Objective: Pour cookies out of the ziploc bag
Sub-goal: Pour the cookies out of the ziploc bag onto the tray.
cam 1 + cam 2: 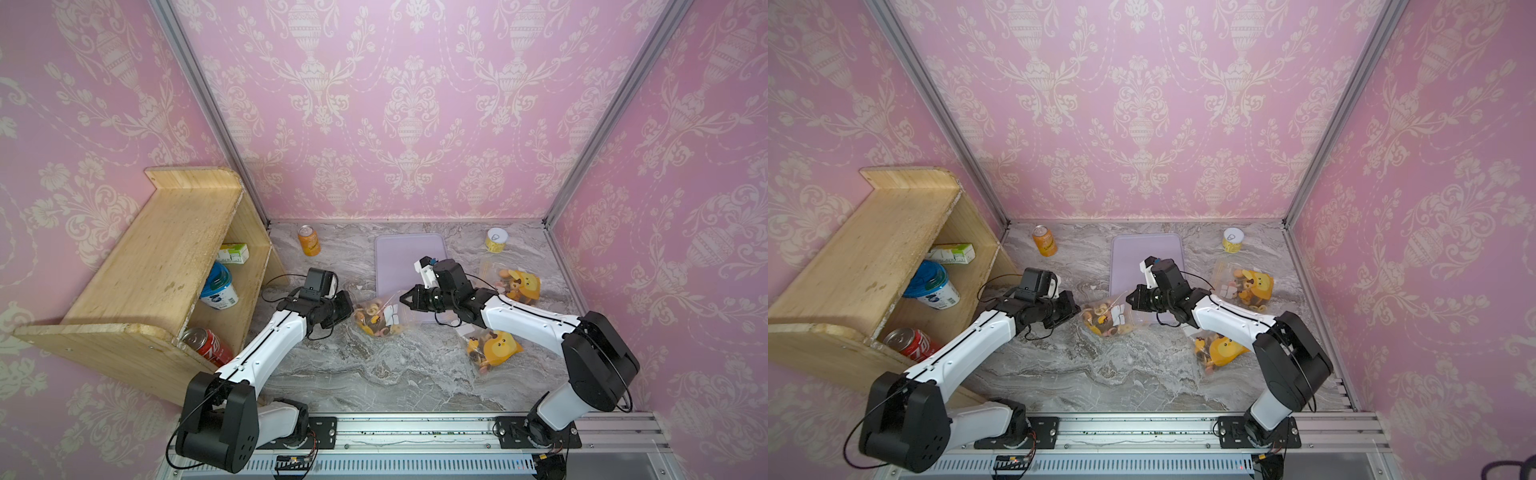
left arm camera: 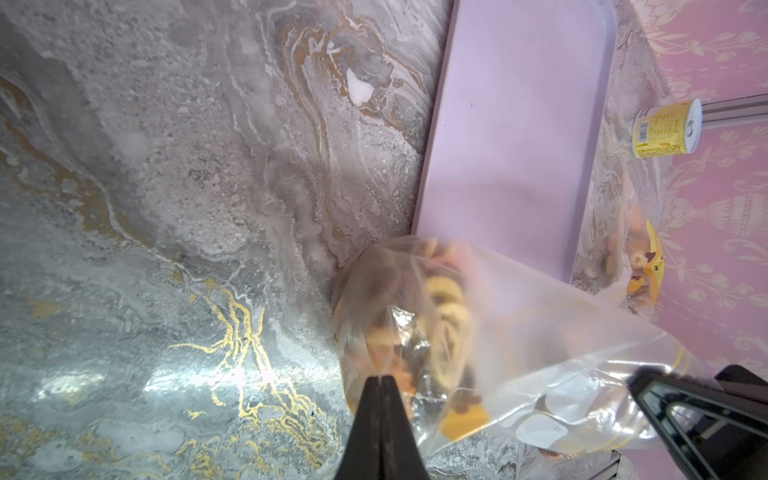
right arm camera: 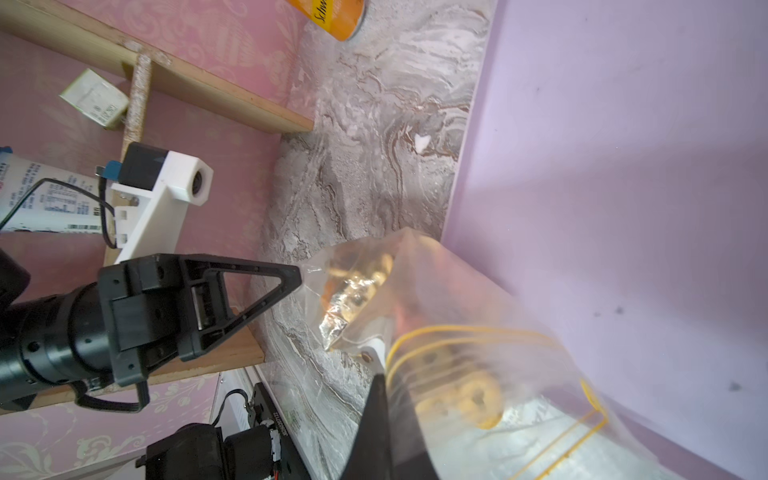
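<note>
Next, my left gripper opens and pinches a deeper fold of plastic [image 3: 342,270] before lifting, because its fingers reach only the edge of the bag's cookie end.
A clear ziploc bag [image 1: 390,316] [image 1: 1126,311] stretches between my two grippers at the near left corner of a lilac tray [image 1: 409,257]. The cookies [image 1: 371,319] [image 1: 1100,319], small rings and rounds in tan, orange, pink and dark brown, are bunched in the bag's left end. My left gripper [image 1: 353,309] [image 2: 382,378] is shut on the plastic at that end, just beside the cookies [image 2: 449,307]. At the other end my right gripper [image 1: 401,298] [image 3: 380,376] is shut on the bag [image 3: 457,299], whose yellow-lined part lies over the tray [image 3: 623,166].
Two more bags with yellow cartoon faces lie at the right [image 1: 519,284] and near right [image 1: 494,349]. An orange can [image 1: 308,240] and a yellow can [image 1: 496,240] stand at the back. A wooden shelf [image 1: 166,249] on the left holds a carton, a tub and a red can.
</note>
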Controlling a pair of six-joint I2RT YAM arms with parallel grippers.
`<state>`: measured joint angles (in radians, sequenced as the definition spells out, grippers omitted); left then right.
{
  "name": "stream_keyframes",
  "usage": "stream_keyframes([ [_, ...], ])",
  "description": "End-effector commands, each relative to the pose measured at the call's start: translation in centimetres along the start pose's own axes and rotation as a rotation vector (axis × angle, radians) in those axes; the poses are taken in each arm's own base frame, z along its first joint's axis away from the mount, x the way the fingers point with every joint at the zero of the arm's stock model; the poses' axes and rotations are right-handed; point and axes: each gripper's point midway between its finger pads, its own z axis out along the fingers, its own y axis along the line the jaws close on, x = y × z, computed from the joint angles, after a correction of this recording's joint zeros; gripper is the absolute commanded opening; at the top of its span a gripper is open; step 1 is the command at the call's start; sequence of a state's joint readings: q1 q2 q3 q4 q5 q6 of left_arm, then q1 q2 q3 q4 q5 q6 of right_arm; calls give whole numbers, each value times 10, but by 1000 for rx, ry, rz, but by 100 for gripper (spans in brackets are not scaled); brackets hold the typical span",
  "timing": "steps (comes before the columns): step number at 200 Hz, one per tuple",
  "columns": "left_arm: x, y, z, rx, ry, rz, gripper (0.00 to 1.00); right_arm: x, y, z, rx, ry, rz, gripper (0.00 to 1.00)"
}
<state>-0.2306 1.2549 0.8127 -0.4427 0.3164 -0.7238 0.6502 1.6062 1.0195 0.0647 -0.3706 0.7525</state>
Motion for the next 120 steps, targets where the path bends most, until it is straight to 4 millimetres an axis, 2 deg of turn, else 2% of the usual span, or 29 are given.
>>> stream_keyframes([
  [1, -12, -15, -11, 34, -19, 35, 0, -14, 20, -5, -37, -16, -33, 0],
  [32, -19, -29, -31, 84, -70, 38, 0, -15, 24, -11, -49, -26, -61, 0],
  [46, -20, -32, -42, 101, -105, 41, 0, -10, 16, -11, -22, -25, -68, 0],
  [62, -17, -29, -46, 103, -122, 38, 0, -1, 0, -7, 14, -6, -54, 0],
  [74, -11, -22, -39, 92, -105, 25, 0, 7, -14, 0, 34, 18, -33, 0],
  [95, 0, -12, -24, 88, -62, -1, 0, 19, -25, 13, 28, 48, 0, 0],
  [107, 3, -7, -19, 79, -52, -10, 0, 20, -26, 17, 18, 55, 16, 13],
  [120, 4, -3, -17, 69, -52, -8, 0, 21, -24, 19, 9, 60, 20, 19],
])
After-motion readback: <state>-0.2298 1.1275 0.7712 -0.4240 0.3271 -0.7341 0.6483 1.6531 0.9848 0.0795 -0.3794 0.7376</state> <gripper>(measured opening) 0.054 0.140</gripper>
